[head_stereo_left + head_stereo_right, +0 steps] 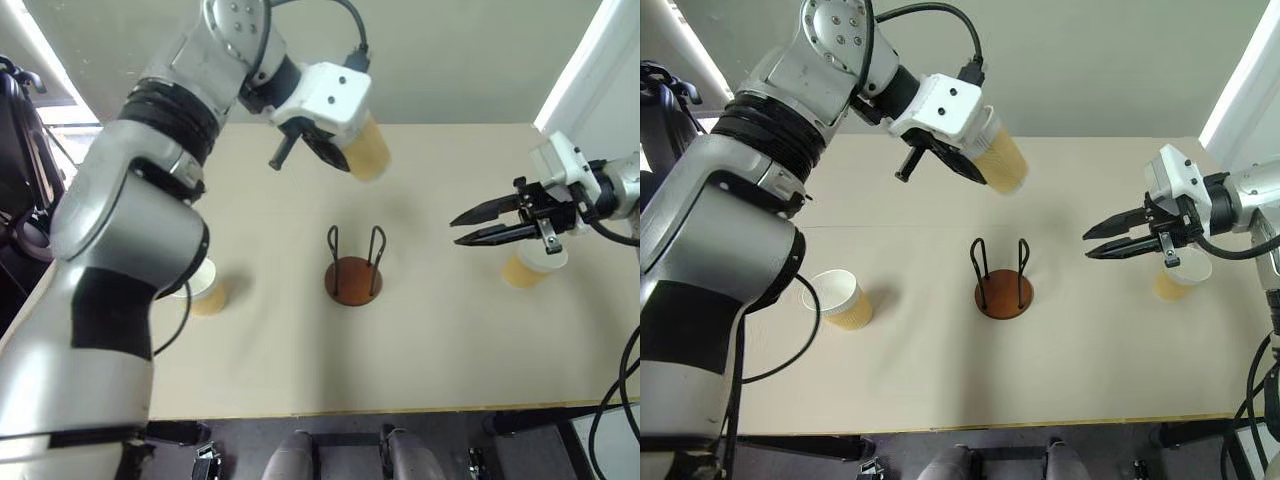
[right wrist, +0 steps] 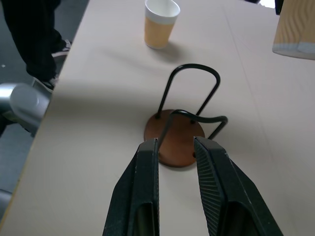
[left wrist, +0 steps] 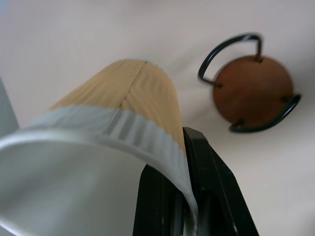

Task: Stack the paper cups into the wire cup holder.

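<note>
Next, I release the paper cup from my left gripper on the wire cup holder's round brown base [image 1: 354,280] [image 3: 254,91], between the holder's black loops.
My left gripper [image 1: 338,152] is shut on the rim of a paper cup [image 1: 368,150], held tilted in the air above and behind the wire cup holder [image 1: 353,275]. In the left wrist view a black finger [image 3: 209,191] pinches that cup's [image 3: 130,101] white rim, with the holder [image 3: 253,93] below. The holder is empty at the table's middle. A second cup [image 1: 206,292] stands upright at the left. A third cup [image 1: 528,268] stands at the right, just below my right gripper [image 1: 463,227]. That gripper hovers open with nothing between its fingers and points at the holder [image 2: 174,140].
The tan table [image 1: 300,370] ends at a front edge close to me. A person's dark trouser legs [image 2: 34,34] stand beside the table's front edge. Black gear [image 1: 15,130] sits off the left edge.
</note>
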Motion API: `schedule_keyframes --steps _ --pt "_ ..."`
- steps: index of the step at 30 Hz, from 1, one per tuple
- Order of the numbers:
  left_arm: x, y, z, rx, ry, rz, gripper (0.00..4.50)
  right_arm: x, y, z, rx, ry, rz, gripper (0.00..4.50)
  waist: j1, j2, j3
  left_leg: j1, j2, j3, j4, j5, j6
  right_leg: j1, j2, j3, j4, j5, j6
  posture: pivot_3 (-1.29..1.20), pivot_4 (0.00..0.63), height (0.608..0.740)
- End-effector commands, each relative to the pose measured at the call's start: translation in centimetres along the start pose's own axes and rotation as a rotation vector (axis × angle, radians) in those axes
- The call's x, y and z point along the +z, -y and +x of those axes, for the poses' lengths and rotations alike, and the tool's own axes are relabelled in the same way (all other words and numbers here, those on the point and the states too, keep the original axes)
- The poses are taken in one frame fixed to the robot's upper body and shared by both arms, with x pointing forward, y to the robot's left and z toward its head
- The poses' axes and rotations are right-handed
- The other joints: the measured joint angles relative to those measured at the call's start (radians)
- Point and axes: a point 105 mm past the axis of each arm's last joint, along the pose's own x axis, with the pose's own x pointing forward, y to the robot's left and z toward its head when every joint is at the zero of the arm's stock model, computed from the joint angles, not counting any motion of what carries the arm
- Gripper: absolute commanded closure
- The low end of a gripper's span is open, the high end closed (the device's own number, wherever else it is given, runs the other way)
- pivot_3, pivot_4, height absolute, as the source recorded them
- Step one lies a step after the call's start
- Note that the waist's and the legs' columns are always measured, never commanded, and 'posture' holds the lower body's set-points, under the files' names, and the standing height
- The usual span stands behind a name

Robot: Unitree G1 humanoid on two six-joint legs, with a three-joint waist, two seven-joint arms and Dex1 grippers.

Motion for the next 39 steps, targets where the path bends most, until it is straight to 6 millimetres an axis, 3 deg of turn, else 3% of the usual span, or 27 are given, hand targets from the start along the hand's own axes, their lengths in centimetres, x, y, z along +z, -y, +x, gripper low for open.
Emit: schedule_keyframes --steps 1,16,33,39 --pt "1.6 0.7 -0.5 -0.069 0.044 0.035 4.42 0.9 -0.9 -0.4 0.003 0.066 -0.062 3.43 -0.001 0.000 0.000 0.001 -0.001 0.001 0.001 -0.001 0.000 0.001 0.002 -0.001 0.000 0.000 0.000 0.00 0.150 0.740" --pt "1.3 3.7 1.0 -0.236 0.073 0.029 4.42 -1.0 1.7 -1.3 -0.115 0.061 -0.126 3.43 0.000 0.001 0.000 0.007 -0.003 -0.001 0.005 -0.002 0.001 0.010 0.000 -0.001 0.000 0.000 0.002 0.00 0.150 0.740" --pt "-1.2 4.2 2.2 -0.288 -0.076 0.146 4.42 -0.9 1.7 -1.5 -0.125 0.060 -0.143 3.43 0.002 0.001 0.000 0.007 -0.003 -0.002 0.005 -0.003 0.001 0.011 -0.001 -0.001 -0.001 -0.002 0.004 0.00 0.150 0.740" --pt "-1.2 4.2 2.6 -0.295 -0.076 0.169 4.42 -1.1 1.5 -1.4 -0.119 0.062 -0.137 3.43 0.002 0.001 0.000 0.007 -0.003 -0.002 0.004 -0.003 0.000 0.011 -0.001 -0.001 -0.002 -0.002 0.004 0.00 0.150 0.740"
